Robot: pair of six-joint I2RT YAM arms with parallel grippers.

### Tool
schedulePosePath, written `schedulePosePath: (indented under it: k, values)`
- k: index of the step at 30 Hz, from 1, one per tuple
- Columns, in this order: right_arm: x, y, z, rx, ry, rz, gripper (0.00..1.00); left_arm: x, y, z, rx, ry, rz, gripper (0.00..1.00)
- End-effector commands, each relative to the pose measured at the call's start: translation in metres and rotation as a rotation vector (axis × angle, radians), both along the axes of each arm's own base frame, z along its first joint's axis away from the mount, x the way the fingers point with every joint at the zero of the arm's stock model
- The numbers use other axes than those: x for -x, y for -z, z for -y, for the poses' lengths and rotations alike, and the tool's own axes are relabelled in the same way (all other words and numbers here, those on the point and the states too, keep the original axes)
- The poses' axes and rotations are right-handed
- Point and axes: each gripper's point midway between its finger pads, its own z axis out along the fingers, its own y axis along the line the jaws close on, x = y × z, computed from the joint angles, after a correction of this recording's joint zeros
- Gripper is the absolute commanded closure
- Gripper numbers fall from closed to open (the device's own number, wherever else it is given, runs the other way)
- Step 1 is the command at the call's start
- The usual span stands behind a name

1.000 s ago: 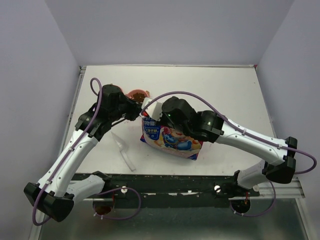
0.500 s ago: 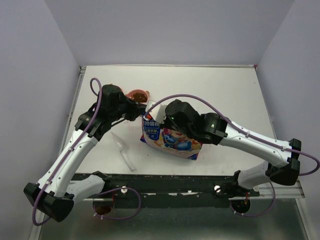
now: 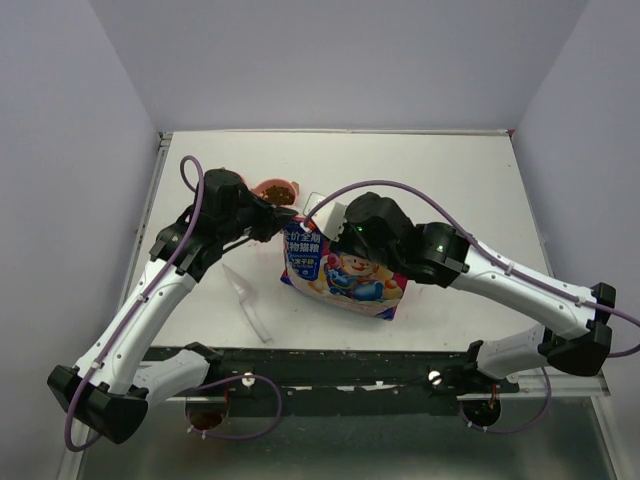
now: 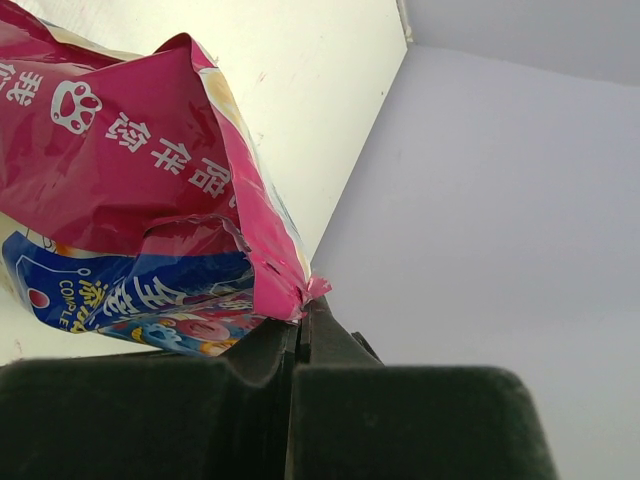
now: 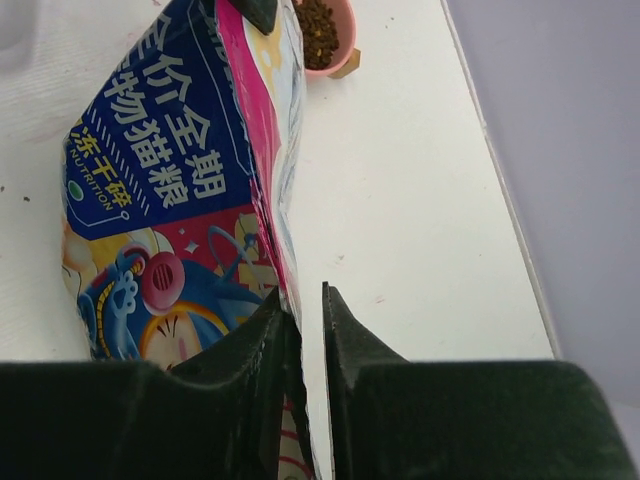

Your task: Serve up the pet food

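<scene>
The bag's top edge sits off center in my right fingers; I will open wider, shift bagward and pinch this edge [image 5: 279, 262].
The pet food [image 3: 276, 190] is dark brown kibble in a pink bowl [image 5: 340, 45] at the back left; in the right wrist view the pet food [image 5: 318, 20] shows beyond the bag's top. The pink and blue printed bag [image 3: 342, 272] lies mid-table, its top raised toward the bowl. My left gripper [image 4: 303, 305] is shut on the bag's [image 4: 130, 160] torn pink corner, at the bag's top left in the top view [image 3: 279, 223]. My right gripper [image 5: 301, 292] stands narrowly open at the bag's [image 5: 170, 190] top edge, which rests against its left finger [image 5: 275, 310].
A clear plastic scoop [image 3: 249, 299] lies on the white table [image 3: 440, 170] left of the bag, under the left arm. Grey walls close in the table at the back and both sides. The table's near edge is a black rail [image 3: 350, 365].
The right arm has drawn back a little to the right, and more of the bag's printed front now shows. The left arm and its hold on the corner have not moved.
</scene>
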Motion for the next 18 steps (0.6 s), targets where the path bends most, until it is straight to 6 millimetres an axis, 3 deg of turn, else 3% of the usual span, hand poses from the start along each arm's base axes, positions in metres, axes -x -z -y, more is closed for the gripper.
schedulePosePath:
  k: [1, 12, 13, 16, 18]
  values:
    - [-0.003, -0.008, 0.029, 0.026, 0.061, 0.029, 0.71, -0.010, -0.025, -0.017, 0.008, -0.081, 0.089, 1.00]
    - [0.001, 0.009, 0.030, 0.046, 0.053, 0.005, 0.71, -0.013, -0.027, -0.015, 0.013, -0.078, 0.089, 1.00]
    - [-0.001, 0.009, 0.029, 0.042, 0.056, 0.008, 0.73, -0.012, -0.027, -0.015, 0.012, -0.076, 0.088, 1.00]
    - [-0.005, 0.006, 0.027, 0.034, 0.081, 0.020, 1.00, -0.013, -0.028, -0.013, 0.015, -0.067, 0.096, 1.00]
    - [-0.001, 0.002, 0.022, -0.001, 0.057, -0.002, 1.00, -0.013, -0.032, -0.011, 0.009, -0.050, 0.116, 0.99]
